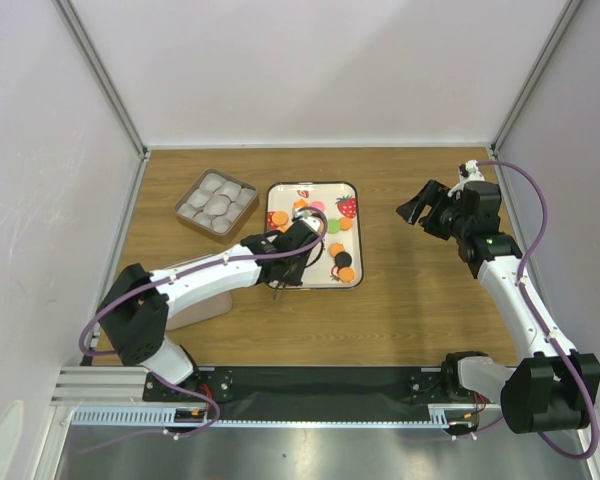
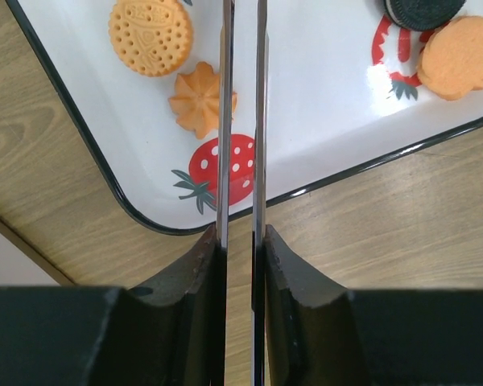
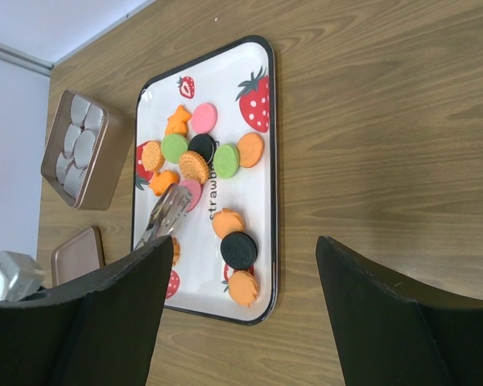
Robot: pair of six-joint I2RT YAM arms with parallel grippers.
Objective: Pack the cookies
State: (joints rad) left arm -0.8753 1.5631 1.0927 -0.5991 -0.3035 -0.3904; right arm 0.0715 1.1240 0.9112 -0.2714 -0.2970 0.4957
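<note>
The left gripper will release the pink cookie in the paper cup at the far corner (image 1: 216, 182) of the brown box.
Several cookies (image 1: 322, 228) in orange, pink, green and black lie on a white strawberry-print tray (image 1: 352, 232). My left gripper (image 1: 286, 262) is over the tray's near left corner, shut on metal tongs (image 2: 224, 121) whose blades reach out over the tray. The left wrist view shows a round orange cookie (image 2: 150, 36) and a flower-shaped one (image 2: 200, 100) left of the blades. In the right wrist view the tongs (image 3: 165, 213) have their tips beside a pink cookie (image 3: 191, 193). My right gripper (image 1: 427, 212) is open and empty, above the table to the right of the tray.
A brown box (image 1: 216, 200) with white paper cups stands left of the tray; it also shows in the right wrist view (image 3: 76, 149). A flat brown lid (image 3: 76, 253) lies nearer, under my left arm. White walls enclose the table.
</note>
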